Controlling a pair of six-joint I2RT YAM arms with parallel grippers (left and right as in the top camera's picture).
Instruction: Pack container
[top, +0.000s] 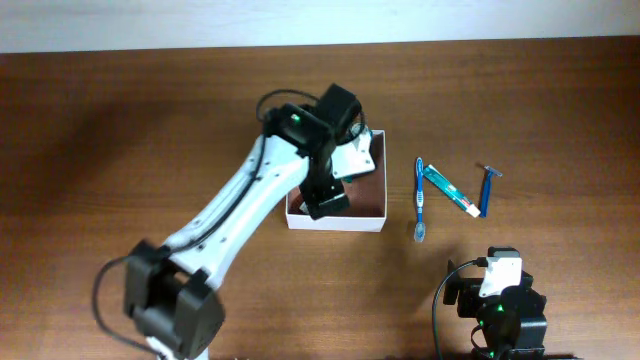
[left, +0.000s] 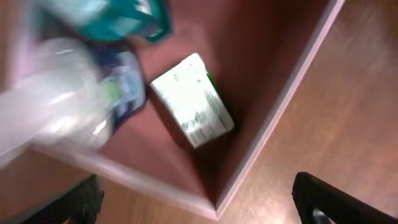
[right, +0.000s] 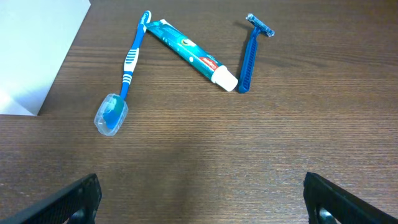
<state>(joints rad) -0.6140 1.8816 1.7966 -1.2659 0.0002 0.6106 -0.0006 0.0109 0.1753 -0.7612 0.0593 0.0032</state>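
Observation:
The blue toothbrush is next for my right gripper, which should move to it and close on the white striped middle of its handle (top: 420, 197) (right: 130, 60).
The container (top: 340, 222) is a square shallow box with white walls and a pinkish-brown inside, at the table's middle. My left gripper (top: 322, 200) hovers over its front left corner, open and empty. In the left wrist view the open fingers (left: 199, 211) straddle the corner of the container (left: 292, 93). Inside lie a small white and green box (left: 193, 109), a clear bottle (left: 74, 106) and a teal item (left: 118, 15), the last two blurred. My right gripper (top: 497, 270) is open and empty near the front right edge; its fingers (right: 202, 199) are over bare table.
Right of the container lie a blue toothbrush with a capped head (top: 420, 200) (right: 127, 68), a teal toothpaste tube (top: 447, 190) (right: 189, 53) and a blue razor (top: 487, 188) (right: 249, 56). The container's white wall (right: 31, 50) shows at the right wrist view's left.

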